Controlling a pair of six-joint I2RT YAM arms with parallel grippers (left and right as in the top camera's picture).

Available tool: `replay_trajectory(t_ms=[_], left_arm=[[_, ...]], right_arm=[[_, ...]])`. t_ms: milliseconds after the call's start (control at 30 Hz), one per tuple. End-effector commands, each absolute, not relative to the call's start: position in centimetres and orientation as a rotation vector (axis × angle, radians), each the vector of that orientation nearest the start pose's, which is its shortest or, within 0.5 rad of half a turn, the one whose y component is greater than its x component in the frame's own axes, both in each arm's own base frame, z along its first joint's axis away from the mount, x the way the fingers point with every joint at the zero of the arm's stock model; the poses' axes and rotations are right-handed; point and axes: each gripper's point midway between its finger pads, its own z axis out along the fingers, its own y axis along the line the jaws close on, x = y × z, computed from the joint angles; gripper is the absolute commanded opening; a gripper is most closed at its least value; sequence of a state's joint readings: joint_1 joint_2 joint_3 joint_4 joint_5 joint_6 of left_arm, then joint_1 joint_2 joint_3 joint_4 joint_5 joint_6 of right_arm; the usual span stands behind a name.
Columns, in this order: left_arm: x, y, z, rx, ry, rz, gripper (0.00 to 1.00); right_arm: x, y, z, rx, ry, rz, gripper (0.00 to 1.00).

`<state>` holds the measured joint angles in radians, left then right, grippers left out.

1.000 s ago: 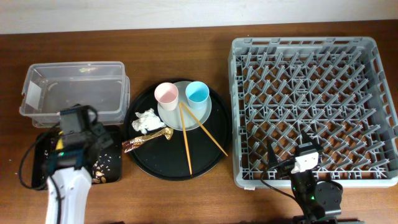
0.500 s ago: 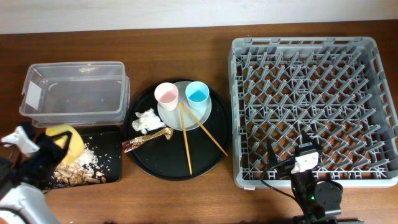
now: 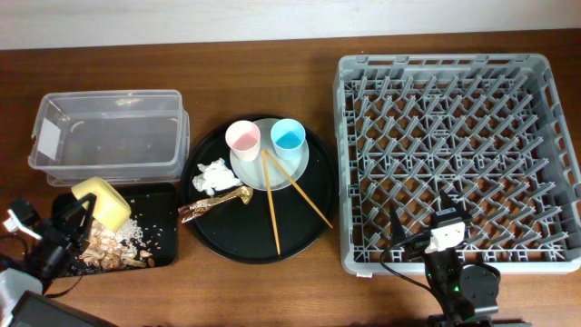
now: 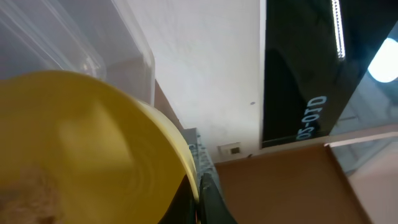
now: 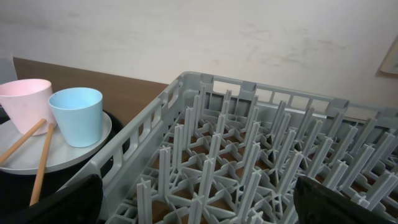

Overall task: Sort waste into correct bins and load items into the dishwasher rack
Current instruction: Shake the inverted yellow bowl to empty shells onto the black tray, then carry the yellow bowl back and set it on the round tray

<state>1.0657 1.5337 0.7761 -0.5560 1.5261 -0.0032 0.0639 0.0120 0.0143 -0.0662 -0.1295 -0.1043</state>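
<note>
I should release the yellow bowl with my left gripper on the round black tray (image 3: 252,234) between the brown-gold wrapper and the chopsticks.
My left gripper (image 3: 80,211) is shut on the rim of the yellow bowl (image 3: 103,202), which is tilted over the left end of the shallow black tray (image 3: 162,211). Beige-brown food scraps (image 3: 113,247) lie in that tray. In the left wrist view the bowl (image 4: 81,149) fills the lower left of the frame and the fingers (image 4: 198,199) pinch its rim. The white tissue (image 3: 213,176) and the brown-gold wrapper (image 3: 212,206) lie on the round black tray (image 3: 238,245). The pink cup (image 3: 243,138), blue cup (image 3: 289,136) and chopsticks (image 3: 272,207) rest on the grey plate (image 3: 300,165). My right gripper (image 5: 199,202) is open and empty at the rack's near edge.
The clear tub (image 3: 109,98) stands behind the black tray and looks empty; it also shows in the left wrist view (image 4: 74,37). The grey dishwasher rack (image 3: 451,62) fills the right side, with no items in it. The right wrist view shows its pegs (image 5: 249,155) and both cups (image 5: 76,115).
My left arm has swung toward the lower left, tipping the yellow bowl, which stays over the black tray. More food scraps now lie uncovered in the black tray. The right arm has not moved.
</note>
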Motion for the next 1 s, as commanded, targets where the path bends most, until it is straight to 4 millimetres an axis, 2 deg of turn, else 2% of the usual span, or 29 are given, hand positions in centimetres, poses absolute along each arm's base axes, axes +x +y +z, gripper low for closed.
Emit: replay_trajectory(t_ms=[0, 167, 500, 633, 700, 767, 967], left_arm=[[27.0, 13.5, 18.6, -0.774, 1.599, -1.454, 0.00], [26.9, 13.3, 19.8, -0.712, 1.611, -1.404, 0.00], [27.1, 13.1, 20.0, -0.656, 1.626, -1.378, 0.00], [27.0, 12.7, 19.9, -0.699, 1.620, -1.414, 0.00], [27.3, 13.2, 20.1, -0.634, 1.630, -1.362, 0.00], [27.1, 12.7, 20.1, -0.727, 1.619, -1.444, 0.00], [27.5, 12.3, 20.3, -0.648, 1.639, -1.407, 0.00]], right_arm=[[24.3, 3.5, 15.9, -0.221, 1.622, 0.073, 0.98], [24.3, 3.5, 15.9, -0.221, 1.622, 0.073, 0.99], [24.3, 3.5, 15.9, -0.221, 1.622, 0.073, 0.98], [24.3, 3.5, 15.9, -0.221, 1.622, 0.073, 0.98], [24.3, 3.5, 15.9, -0.221, 1.622, 0.073, 0.98], [24.3, 3.5, 15.9, -0.221, 1.622, 0.073, 0.98], [24.3, 3.5, 15.9, -0.221, 1.622, 0.073, 0.98]])
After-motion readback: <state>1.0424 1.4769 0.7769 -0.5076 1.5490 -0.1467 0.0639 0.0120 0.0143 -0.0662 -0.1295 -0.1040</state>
